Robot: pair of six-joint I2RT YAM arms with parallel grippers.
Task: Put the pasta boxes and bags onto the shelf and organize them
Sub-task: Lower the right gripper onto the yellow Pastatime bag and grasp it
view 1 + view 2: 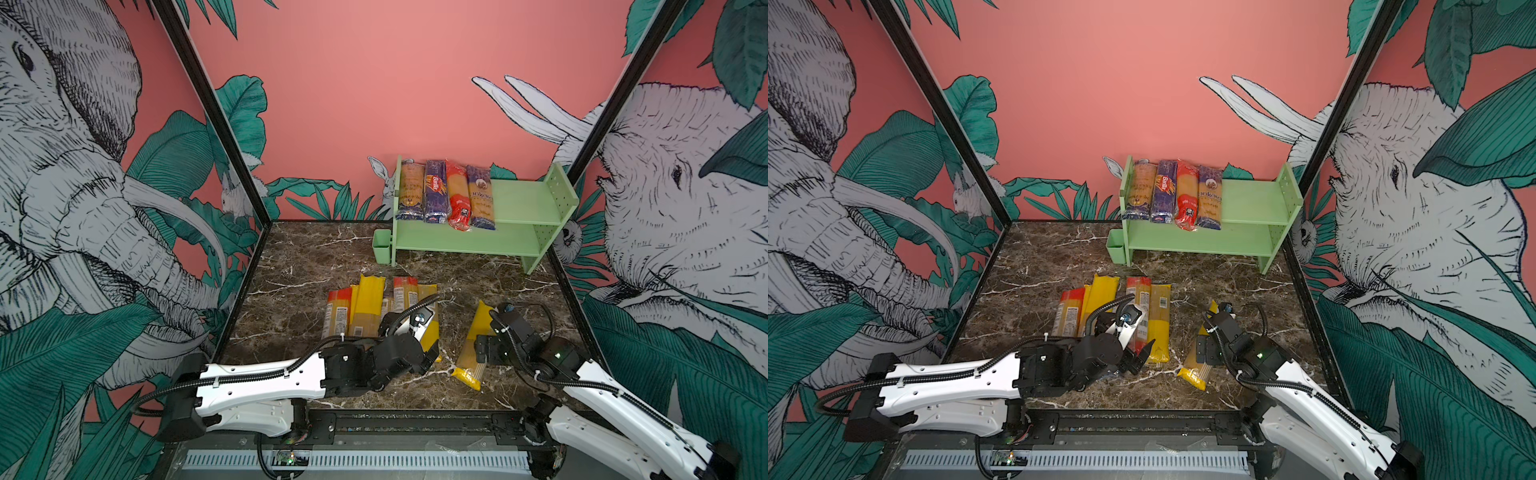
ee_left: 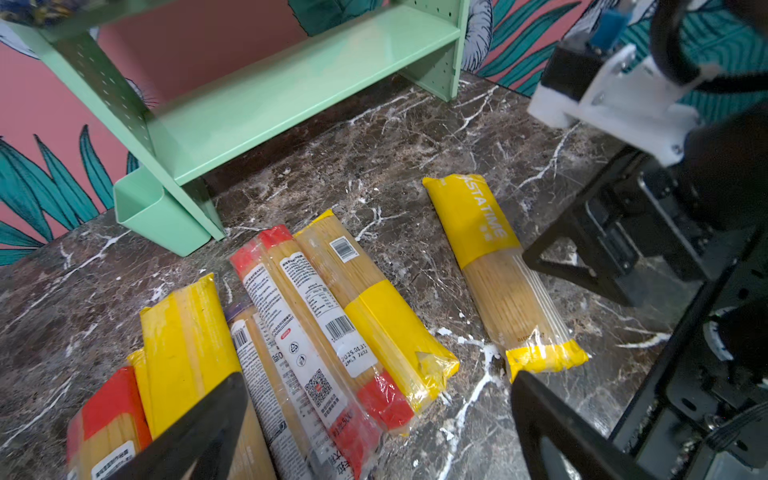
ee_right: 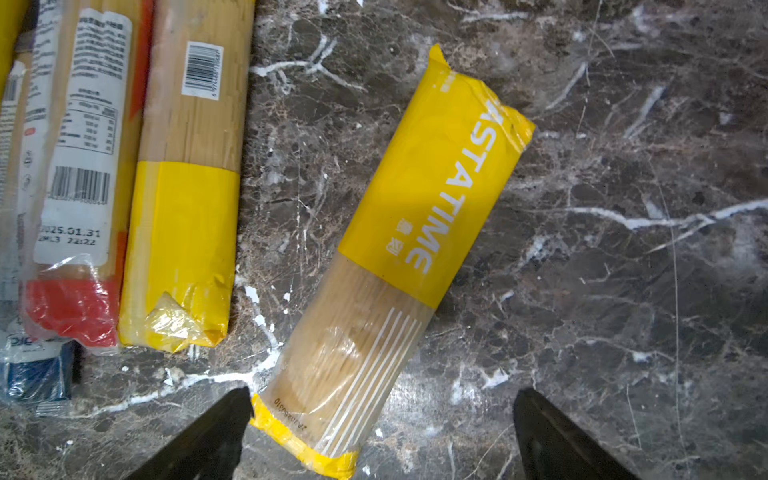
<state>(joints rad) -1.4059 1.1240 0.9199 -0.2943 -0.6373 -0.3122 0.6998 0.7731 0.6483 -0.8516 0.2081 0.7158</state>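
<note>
Next, my right gripper closes on the clear lower part (image 1: 472,359) (image 3: 342,372) of the lone yellow pack, between the pack's printed yellow half and its near end.
The light green shelf (image 1: 523,195) (image 1: 1250,199) stands at the back right. Several pasta packs, one a dark blue Barilla (image 1: 434,191), lie side by side on the left half of its top tier. Several more packs (image 1: 365,307) (image 2: 316,316) lie in a row on the marble table. One yellow pack (image 3: 424,199) (image 1: 469,370) (image 2: 494,266) lies apart to their right. My left gripper (image 2: 378,378) (image 1: 430,357) hangs open over the row's near ends. My right gripper (image 3: 384,392) (image 1: 478,351) is open above the yellow pack, whose near end sits between the fingers, close to one of them.
A small green cup (image 1: 381,247) (image 2: 158,216) hangs on the shelf's left side. The shelf's lower tier (image 2: 291,91) and the right half of the top tier are bare. Patterned walls close in the table on three sides.
</note>
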